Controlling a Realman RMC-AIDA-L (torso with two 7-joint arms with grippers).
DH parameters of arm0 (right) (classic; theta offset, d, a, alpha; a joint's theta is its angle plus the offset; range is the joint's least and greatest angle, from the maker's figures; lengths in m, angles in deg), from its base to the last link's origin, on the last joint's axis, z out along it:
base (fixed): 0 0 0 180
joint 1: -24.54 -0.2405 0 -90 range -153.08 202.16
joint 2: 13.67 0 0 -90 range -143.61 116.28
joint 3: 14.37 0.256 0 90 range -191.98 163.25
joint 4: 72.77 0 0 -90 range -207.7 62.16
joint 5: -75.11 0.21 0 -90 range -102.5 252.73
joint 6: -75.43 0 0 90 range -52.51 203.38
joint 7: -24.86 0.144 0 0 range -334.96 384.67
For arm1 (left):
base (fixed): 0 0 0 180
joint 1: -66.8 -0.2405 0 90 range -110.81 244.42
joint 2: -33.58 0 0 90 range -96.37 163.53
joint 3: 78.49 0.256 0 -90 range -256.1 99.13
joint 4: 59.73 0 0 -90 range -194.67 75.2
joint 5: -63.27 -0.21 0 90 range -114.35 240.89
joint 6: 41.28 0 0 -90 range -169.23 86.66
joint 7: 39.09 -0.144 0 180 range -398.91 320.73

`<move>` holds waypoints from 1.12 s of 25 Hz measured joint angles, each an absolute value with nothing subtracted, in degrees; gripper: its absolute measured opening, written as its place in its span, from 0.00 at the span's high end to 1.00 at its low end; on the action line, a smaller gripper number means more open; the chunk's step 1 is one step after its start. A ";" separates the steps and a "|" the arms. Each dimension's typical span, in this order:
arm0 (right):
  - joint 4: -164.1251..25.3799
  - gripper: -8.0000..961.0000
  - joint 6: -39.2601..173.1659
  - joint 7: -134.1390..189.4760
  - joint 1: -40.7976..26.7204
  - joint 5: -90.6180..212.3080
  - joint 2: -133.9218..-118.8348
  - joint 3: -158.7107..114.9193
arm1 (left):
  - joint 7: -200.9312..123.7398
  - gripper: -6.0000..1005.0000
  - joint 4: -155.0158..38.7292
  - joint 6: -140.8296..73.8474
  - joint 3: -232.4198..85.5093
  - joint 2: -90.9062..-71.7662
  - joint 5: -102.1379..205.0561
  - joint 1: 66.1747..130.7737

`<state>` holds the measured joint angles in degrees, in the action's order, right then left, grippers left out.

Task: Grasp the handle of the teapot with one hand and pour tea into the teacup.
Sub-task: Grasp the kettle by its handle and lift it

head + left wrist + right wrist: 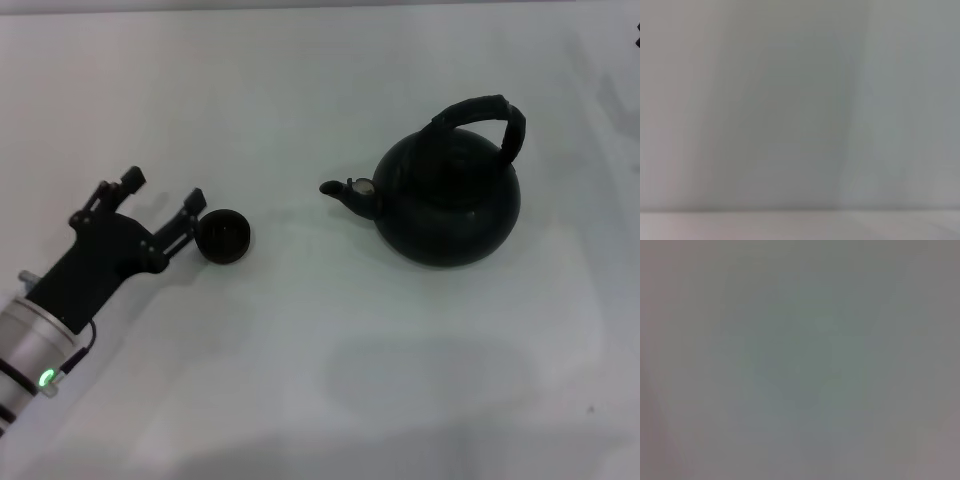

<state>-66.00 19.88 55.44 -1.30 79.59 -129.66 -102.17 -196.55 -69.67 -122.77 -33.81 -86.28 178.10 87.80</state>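
Next, I close my right gripper on the teapot handle's downward part (514,136) opposite the teapot's spout, because the teapot has to tip toward the teacup.
In the head view the matte-black teapot (450,205) stands upright on the white table, right of centre. Its ribbed black handle (482,112) arches over its top, and its short spout (345,192) points toward the teacup. The tiny dark teacup (223,236) stands upright to the left of the spout. My left gripper (165,192) is open; the cup is not between its fingers, and one fingertip (195,200) is right beside the cup's rim. No tea shows. My right gripper is out of view. The right wrist view shows only a blank grey surface; the left shows a grey surface with a paler strip along the bottom.
The white table (330,380) carries nothing else in view. A small dark shape (637,40) shows at the far right edge of the head view.
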 joint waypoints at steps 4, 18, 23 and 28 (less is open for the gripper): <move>-63.94 0.10 19.64 59.49 0.78 79.34 -129.04 -105.08 | -196.54 0.13 -69.66 -124.39 -38.21 -86.24 178.16 86.65; -48.39 0.10 10.44 85.60 14.51 63.15 -117.53 -114.40 | -196.19 0.13 -68.38 -126.02 -60.88 -85.61 179.36 79.16; -49.16 0.10 2.12 95.92 14.61 51.24 -113.65 -114.40 | -196.16 0.14 -68.26 -124.42 -61.09 -85.64 182.99 78.82; -50.05 0.10 -5.89 97.95 15.61 46.20 -113.35 -114.41 | -196.15 0.14 -68.26 -123.87 -61.12 -85.58 183.98 79.03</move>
